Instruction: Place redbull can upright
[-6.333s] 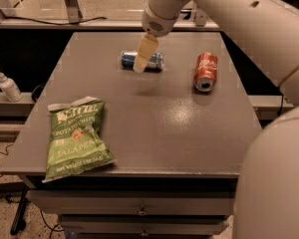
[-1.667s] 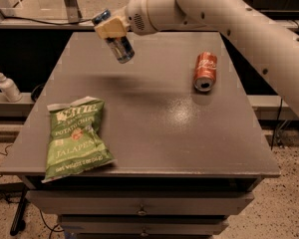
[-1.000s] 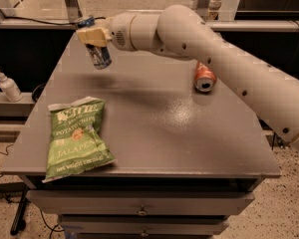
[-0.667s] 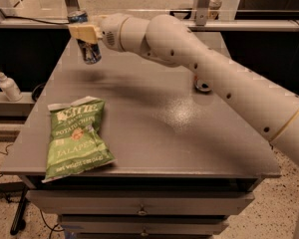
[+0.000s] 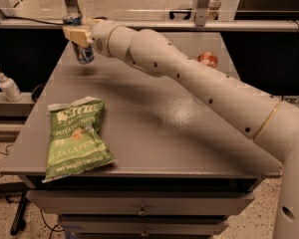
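Note:
Next, I set the redbull can upright on the grey table (image 5: 87,71) just beyond the green chip bag.
The redbull can (image 5: 81,52) is slim, blue and silver, and stands nearly upright at the far left corner of the grey table (image 5: 154,133). My gripper (image 5: 77,35) is shut on the redbull can around its upper half, tan fingers (image 5: 75,34) across it. The can's base is at or just above the tabletop; I cannot tell if it touches. My white arm reaches across the table from the right.
A green jalapeño chip bag (image 5: 76,136) lies flat at the front left. An orange-red soda can (image 5: 207,59) lies at the far right, partly hidden behind my arm. A white pump bottle (image 5: 8,85) stands on a shelf to the left of the table.
My gripper lifted the redbull can from the far middle of the table, carried it left to the far left corner and turned it from lying to nearly upright.

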